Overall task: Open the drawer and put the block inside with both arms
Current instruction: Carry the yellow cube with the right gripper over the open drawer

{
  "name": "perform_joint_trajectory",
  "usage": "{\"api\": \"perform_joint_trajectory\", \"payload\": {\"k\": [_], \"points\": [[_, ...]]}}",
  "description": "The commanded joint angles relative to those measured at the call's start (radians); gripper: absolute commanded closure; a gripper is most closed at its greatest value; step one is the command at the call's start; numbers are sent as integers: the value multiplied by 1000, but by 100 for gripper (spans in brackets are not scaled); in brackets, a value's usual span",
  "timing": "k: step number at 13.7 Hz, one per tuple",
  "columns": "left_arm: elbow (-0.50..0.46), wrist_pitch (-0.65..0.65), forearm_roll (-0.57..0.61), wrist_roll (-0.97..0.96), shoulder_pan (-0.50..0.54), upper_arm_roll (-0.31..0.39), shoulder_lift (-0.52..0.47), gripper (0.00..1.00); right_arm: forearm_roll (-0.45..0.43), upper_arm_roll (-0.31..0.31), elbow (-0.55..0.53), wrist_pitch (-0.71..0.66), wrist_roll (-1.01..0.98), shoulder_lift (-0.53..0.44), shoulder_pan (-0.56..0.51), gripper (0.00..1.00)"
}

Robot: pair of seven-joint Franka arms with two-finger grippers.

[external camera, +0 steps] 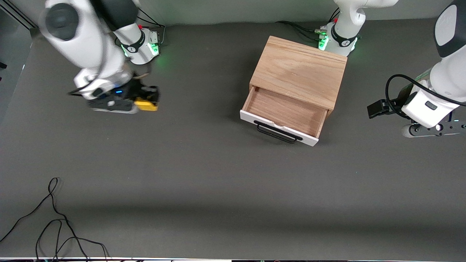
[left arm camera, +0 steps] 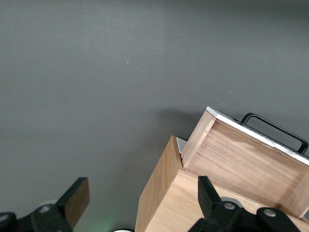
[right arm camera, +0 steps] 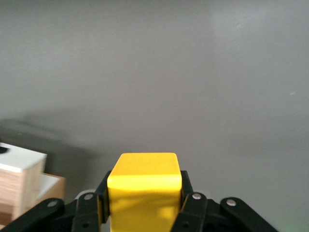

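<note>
Next, I set the yellow block down in the drawer (external camera: pixel 261 110), behind the white front at my right gripper's nearest corner.
The light-wood cabinet (external camera: pixel 298 71) stands on the grey table in front of the left arm's base. Its drawer (external camera: pixel 284 112) is pulled out, with the wood interior empty and the black handle (external camera: pixel 278 133) on the white front. My right gripper (external camera: pixel 140 103) is shut on the yellow block (external camera: pixel 146 104) and holds it over the table near the right arm's base. In the right wrist view the block (right arm camera: pixel 145 188) fills the gap between the fingers (right arm camera: pixel 190 205). My left gripper (external camera: pixel 437 128) is open and empty, beside the cabinet at the left arm's end. The left wrist view shows the cabinet (left arm camera: pixel 166 193) and the open drawer (left arm camera: pixel 246 159).
Loose black cables (external camera: pixel 54 225) lie on the table at the corner nearest the front camera, at the right arm's end. A cable (external camera: pixel 391 91) loops off the left wrist. The cabinet's corner (right arm camera: pixel 19 179) shows in the right wrist view.
</note>
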Motion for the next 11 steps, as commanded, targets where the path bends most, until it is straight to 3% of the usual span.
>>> {"api": "perform_joint_trajectory", "payload": {"k": [1, 7, 9, 11], "points": [[-21, -6, 3, 0, -3, 7, -25, 0, 7, -12, 201, -12, 194, 166, 123, 69], [-27, -6, -3, -2, 12, -6, -37, 0, 3, -12, 557, -9, 527, 489, 306, 69], [-67, 14, -1, -3, 189, -176, -66, 0, 0, -12, 680, 0, 588, 598, 349, 69], [-80, 17, 2, -3, 233, -213, -76, 0, -2, -12, 746, 20, 640, 668, 380, 69]]}}
